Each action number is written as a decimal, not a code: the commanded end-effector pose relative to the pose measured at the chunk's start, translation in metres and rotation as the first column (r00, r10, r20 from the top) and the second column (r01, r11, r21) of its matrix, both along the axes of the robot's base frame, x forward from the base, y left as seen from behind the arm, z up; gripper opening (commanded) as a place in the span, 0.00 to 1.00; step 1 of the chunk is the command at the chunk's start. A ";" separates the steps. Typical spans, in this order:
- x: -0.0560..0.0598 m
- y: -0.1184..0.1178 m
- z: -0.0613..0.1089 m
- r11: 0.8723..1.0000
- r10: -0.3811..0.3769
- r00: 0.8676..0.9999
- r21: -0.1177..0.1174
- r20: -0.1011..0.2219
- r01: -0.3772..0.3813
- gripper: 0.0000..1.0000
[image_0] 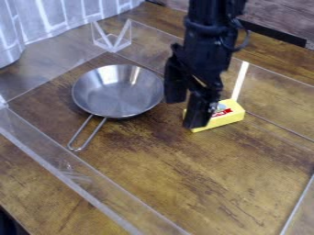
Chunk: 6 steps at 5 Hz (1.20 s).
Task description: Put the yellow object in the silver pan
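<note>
The robot's gripper will close across the middle of the yellow object (212, 115), next to its white-and-red label.
The yellow object (229, 114) is a small yellow block with a white-and-red label, lying on the wooden table right of the pan. My black gripper (188, 100) points down just above its left end, open, with one finger (197, 110) in front of the block and hiding part of it. Nothing is held between the fingers. The silver pan (113, 91) sits empty to the left, its wire-loop handle (84, 134) pointing toward the front left.
Clear plastic walls (50, 156) edge the wooden table on the front left. A clear upright strip (241, 83) stands just behind the yellow block, and a clear folded stand (113, 37) stands at the back. Curtains hang at the far left.
</note>
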<state>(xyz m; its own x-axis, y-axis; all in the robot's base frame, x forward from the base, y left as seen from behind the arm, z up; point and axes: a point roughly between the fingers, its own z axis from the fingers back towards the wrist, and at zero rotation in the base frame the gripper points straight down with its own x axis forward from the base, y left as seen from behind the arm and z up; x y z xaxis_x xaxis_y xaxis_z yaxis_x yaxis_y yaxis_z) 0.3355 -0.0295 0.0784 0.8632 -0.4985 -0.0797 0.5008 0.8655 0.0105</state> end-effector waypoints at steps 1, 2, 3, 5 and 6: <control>0.017 -0.009 0.010 1.000 -0.022 0.997 0.002 0.075 0.022 1.00; 0.023 -0.008 0.002 1.000 -0.029 0.996 -0.001 0.085 0.029 1.00; 0.029 -0.008 -0.005 0.999 -0.039 0.995 -0.003 0.091 0.039 1.00; 0.038 -0.006 -0.016 0.998 -0.061 0.994 -0.006 0.095 0.062 1.00; 0.042 -0.005 -0.019 0.997 -0.074 0.992 -0.009 0.103 0.075 1.00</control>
